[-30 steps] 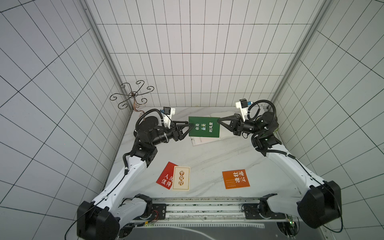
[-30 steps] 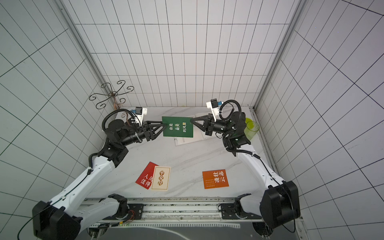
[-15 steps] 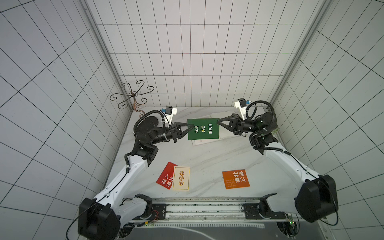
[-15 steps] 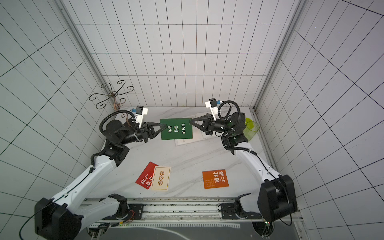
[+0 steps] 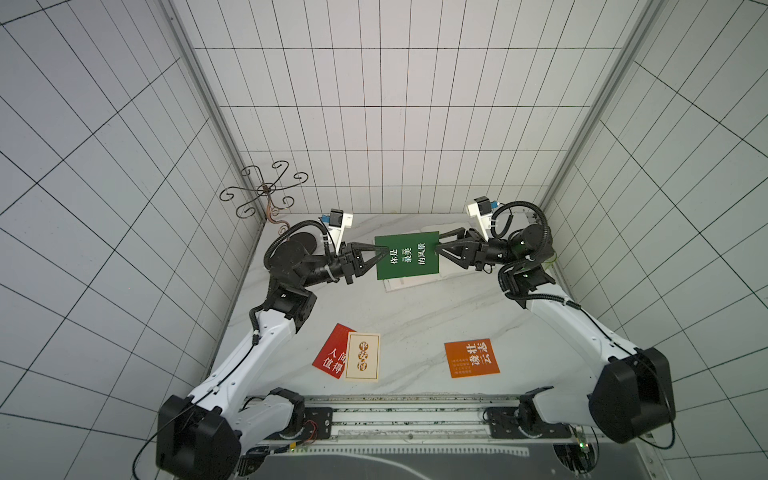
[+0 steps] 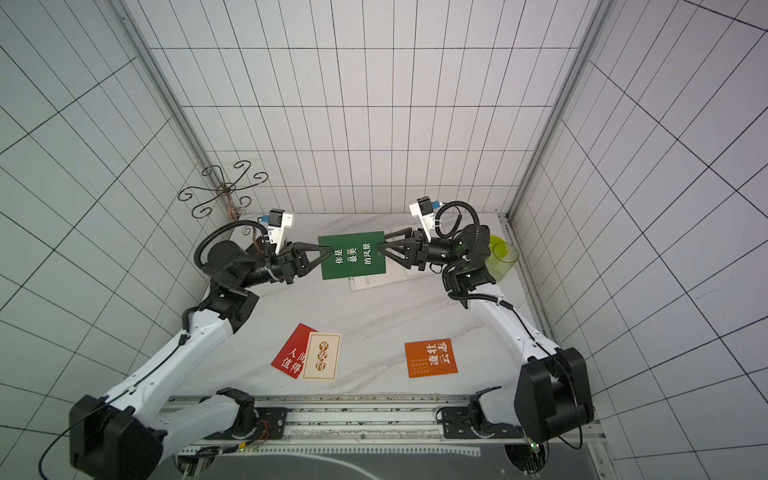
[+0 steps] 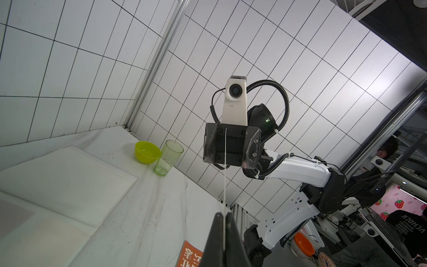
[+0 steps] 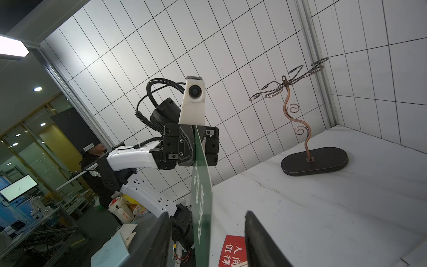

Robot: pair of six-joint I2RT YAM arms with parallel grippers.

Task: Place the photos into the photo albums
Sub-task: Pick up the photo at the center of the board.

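My right gripper needs to take the opposite edge point(image 5: 436, 241), because my left gripper is holding the dark green photo by the edge that has to go into the album pocket first.
A dark green photo point(image 5: 407, 255) point(image 6: 352, 261) hangs in the air over the back of the table. My left gripper point(image 5: 381, 252) point(image 7: 223, 215) is shut on its left edge; in the left wrist view the photo point(image 7: 224, 173) shows edge-on as a thin line. My right gripper point(image 5: 437, 245) point(image 8: 206, 213) stands open around the right edge, with its fingers clear of the photo point(image 8: 201, 185). Under the photo lies the open white photo album point(image 5: 401, 283) point(image 7: 64, 175). A red photo point(image 5: 332, 353), a cream photo point(image 5: 363, 356) overlapping it and an orange photo point(image 5: 471, 358) lie near the front.
A curly metal stand point(image 5: 266, 191) point(image 8: 314, 160) stands at the back left corner. A green cup point(image 6: 505, 257) point(image 7: 168, 157) and a yellow-green bowl point(image 7: 147, 152) sit at the back right, by the wall. The arms' rail point(image 5: 407, 415) runs along the front edge.
My left gripper has shut on the green photo's left edge. My right gripper, shut on the right edge before, has opened and let go. The photo has shifted slightly left.
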